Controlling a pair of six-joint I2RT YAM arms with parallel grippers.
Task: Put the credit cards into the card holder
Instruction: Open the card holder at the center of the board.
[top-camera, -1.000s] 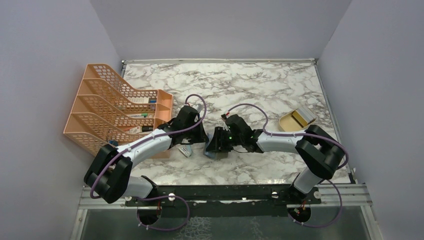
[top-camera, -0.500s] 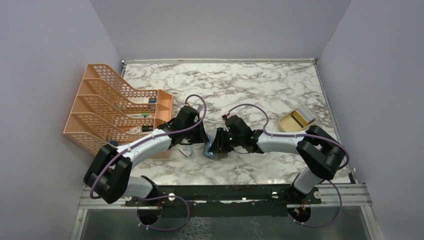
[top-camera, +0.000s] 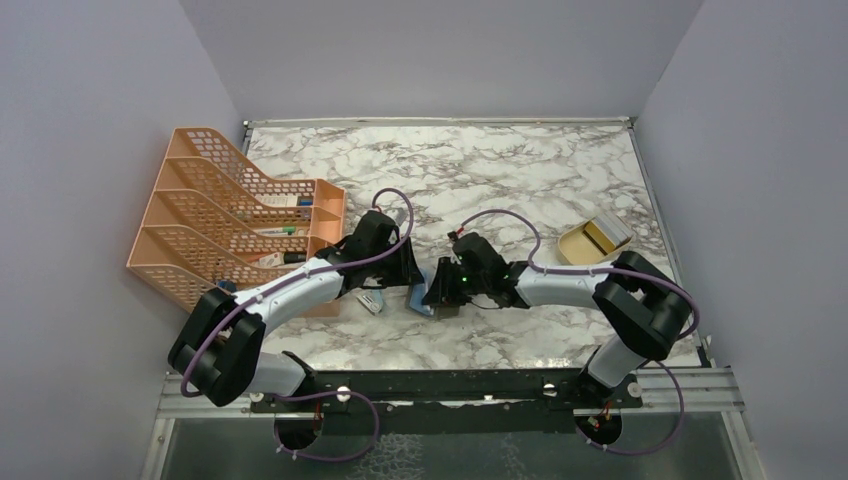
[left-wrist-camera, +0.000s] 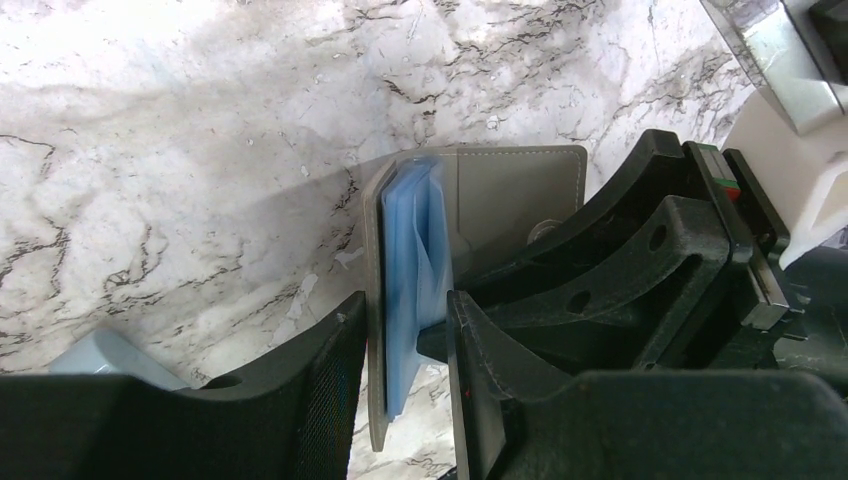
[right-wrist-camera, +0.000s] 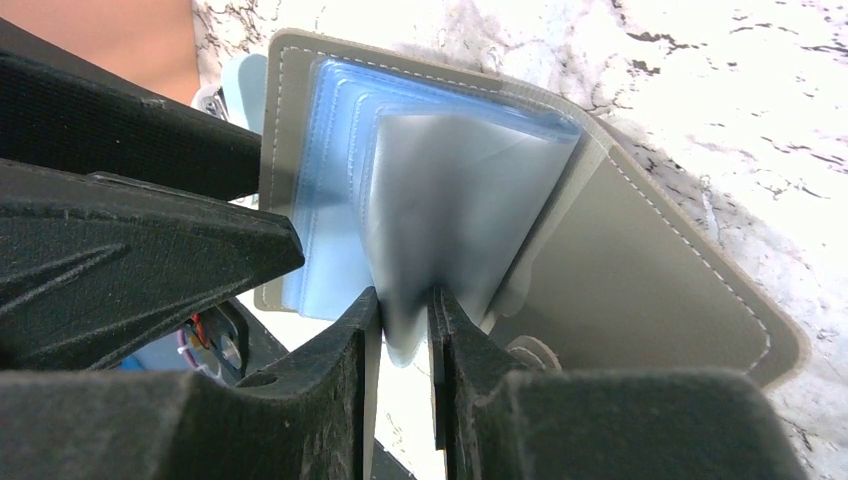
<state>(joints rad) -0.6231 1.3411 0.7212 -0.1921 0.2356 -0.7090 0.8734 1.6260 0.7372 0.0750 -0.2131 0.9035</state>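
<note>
I should pinch nearer the grey cover (left-wrist-camera: 374, 270) before my right gripper folds the see-through sleeve open, as the card holder's blue pockets bunch upright between my left gripper's fingers.
The card holder (top-camera: 421, 299) lies open between my two grippers, grey outside (right-wrist-camera: 650, 290) with light blue pockets (left-wrist-camera: 410, 250). My left gripper (left-wrist-camera: 405, 375) is open around one grey cover and its blue pockets; in the top view the left gripper (top-camera: 405, 277) is just left of the holder. My right gripper (right-wrist-camera: 405, 325) is shut on a translucent blue pocket sleeve (right-wrist-camera: 450, 210) and pulls it away from the rest; in the top view the right gripper (top-camera: 437, 292) is on the holder's right side. Tan-gold credit cards (top-camera: 602, 234) lie in a tan tray far to the right.
The shallow tan tray (top-camera: 575, 250) stands at the right of the marble table. An orange mesh file rack (top-camera: 230, 215) stands at the left beside my left arm. A small pale flat object (top-camera: 372, 301) lies on the table under the left wrist.
My right gripper has shifted slightly right and towards the near edge with the sleeve. The left gripper and the card holder have hardly moved.
</note>
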